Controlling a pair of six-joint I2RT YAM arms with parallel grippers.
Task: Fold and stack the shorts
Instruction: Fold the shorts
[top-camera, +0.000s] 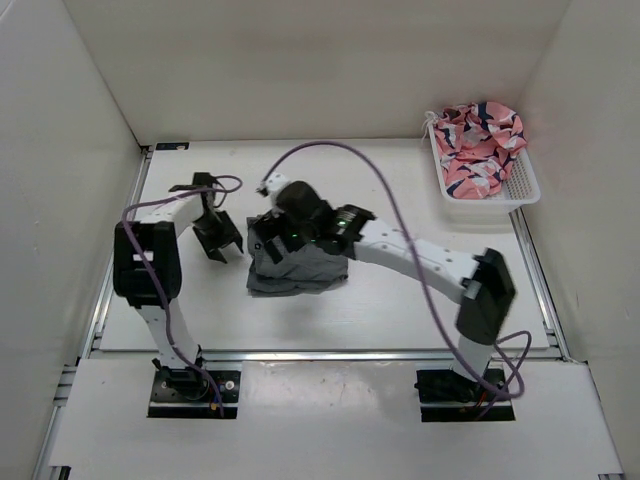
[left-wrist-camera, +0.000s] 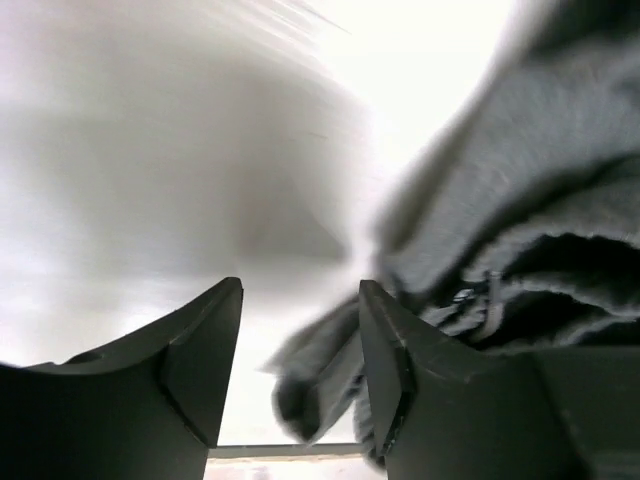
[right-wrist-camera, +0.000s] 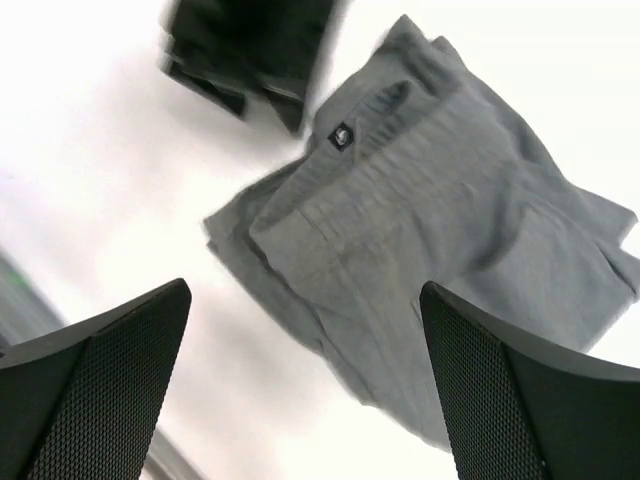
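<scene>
I see that the dark grey shorts' folded layers lie crooked, so next I grip the shorts' end (right-wrist-camera: 330, 155) near the label with my left gripper and straighten them with my right gripper opposite.
The dark grey shorts (top-camera: 302, 274) lie folded in a loose bundle at the middle of the table. My right gripper (top-camera: 268, 248) hovers over their left part, open and empty. In the right wrist view the shorts (right-wrist-camera: 430, 230) lie below the wide-open gripper (right-wrist-camera: 305, 290), a small round metal button on the fabric. My left gripper (top-camera: 219, 240) is open and empty just left of the shorts. In the left wrist view the gripper (left-wrist-camera: 300, 285) stands low by the shorts (left-wrist-camera: 540, 180), with a fold of fabric next to the right finger (left-wrist-camera: 385, 350). The view is blurred.
A white basket (top-camera: 520, 190) at the back right holds a pink, white and navy patterned garment (top-camera: 480, 140). White walls close the table on three sides. A metal rail runs along the table's near edge (top-camera: 320, 354).
</scene>
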